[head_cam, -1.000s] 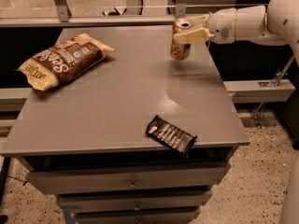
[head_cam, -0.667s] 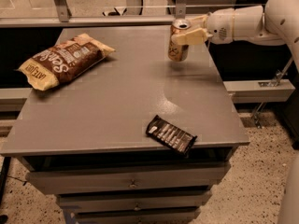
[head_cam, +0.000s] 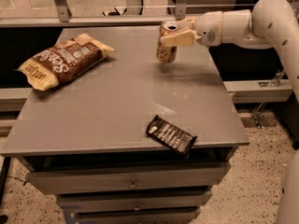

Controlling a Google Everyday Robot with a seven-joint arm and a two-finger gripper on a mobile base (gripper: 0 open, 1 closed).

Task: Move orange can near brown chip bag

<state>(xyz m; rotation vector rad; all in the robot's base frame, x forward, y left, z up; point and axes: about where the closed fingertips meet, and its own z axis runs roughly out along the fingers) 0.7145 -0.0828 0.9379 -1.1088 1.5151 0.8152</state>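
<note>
My gripper is going to release the orange can, now upright at the back of the table, on the grey table (head_cam: 117, 63), close beside the far end of the brown chip bag.
The orange can (head_cam: 166, 50) is upright at the back right of the grey table (head_cam: 117, 101), with its silver top showing. My gripper (head_cam: 175, 35) comes in from the right on a white arm and is shut on the can, holding it at or just above the tabletop. The brown chip bag (head_cam: 65, 62), with yellow ends and white lettering, lies flat at the back left of the table, well to the left of the can.
A small flat black snack-bar wrapper (head_cam: 171, 134) lies at the table's front right edge. Drawers (head_cam: 131, 183) sit under the tabletop. A metal rail (head_cam: 117, 20) runs behind the table. Speckled floor lies to the right.
My gripper has carried the can a little to the left, toward the chip bag. The bag and the black wrapper have not moved.
</note>
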